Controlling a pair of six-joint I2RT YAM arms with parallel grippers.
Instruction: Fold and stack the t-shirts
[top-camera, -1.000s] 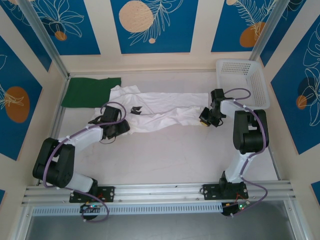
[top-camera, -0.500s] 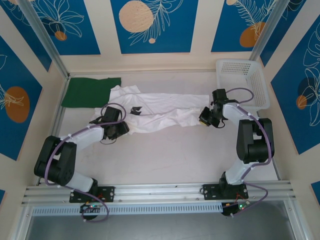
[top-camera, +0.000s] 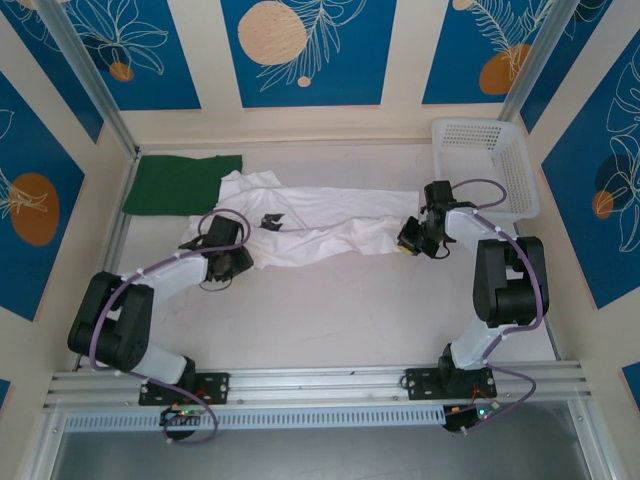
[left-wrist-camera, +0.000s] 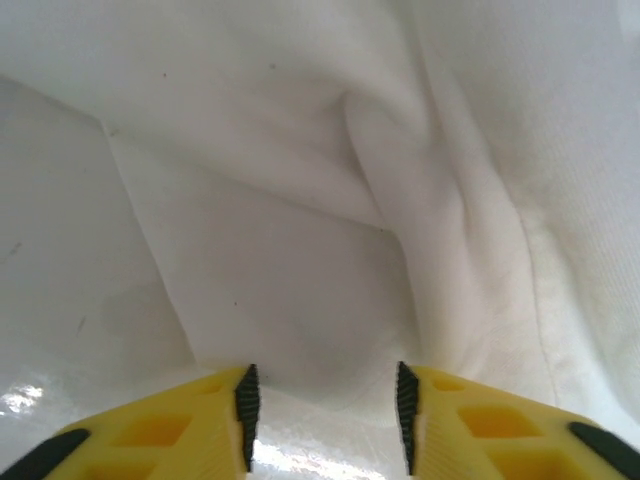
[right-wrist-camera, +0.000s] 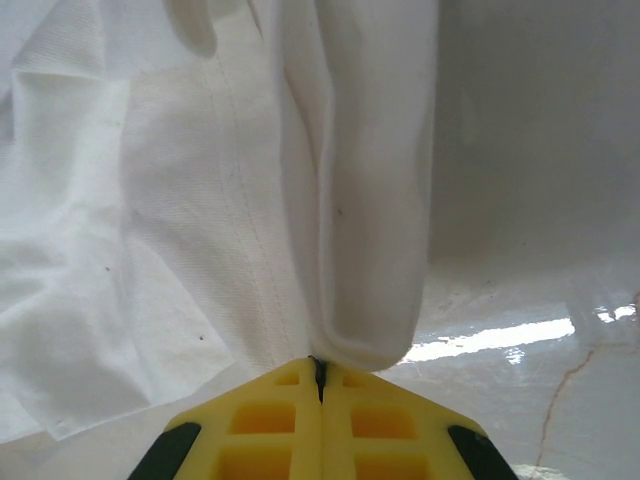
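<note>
My right gripper is pinching the rolled fold at the end of the white t-shirt. So it should open and take the stitched layer's corner (right-wrist-camera: 284, 348) before it pulls the t-shirt flat.
The white t-shirt (top-camera: 330, 225) lies crumpled and stretched across the table's back half, with small black marks near its left end. A dark green t-shirt (top-camera: 180, 183) lies flat at the back left, its edge touching the white one. My left gripper (top-camera: 240, 260) sits low at the white t-shirt's (left-wrist-camera: 300, 250) near-left edge. In the left wrist view its jaws (left-wrist-camera: 322, 415) stand apart, and the cloth edge lies just at the fingertips. My right gripper (top-camera: 408, 238) is shut on a fold at the white t-shirt's (right-wrist-camera: 350, 200) right end, the fold pinched at its tips (right-wrist-camera: 320, 372).
A white mesh basket (top-camera: 520, 160) stands at the back right corner, close behind the right arm. Bare table (top-camera: 340, 310) stretches between the shirt and the arm bases. Metal frame rails run along the left side and near edge.
My left gripper's jaws have narrowed at the white t-shirt's edge. The right arm's elbow swung right while its gripper stayed shut on the cloth.
</note>
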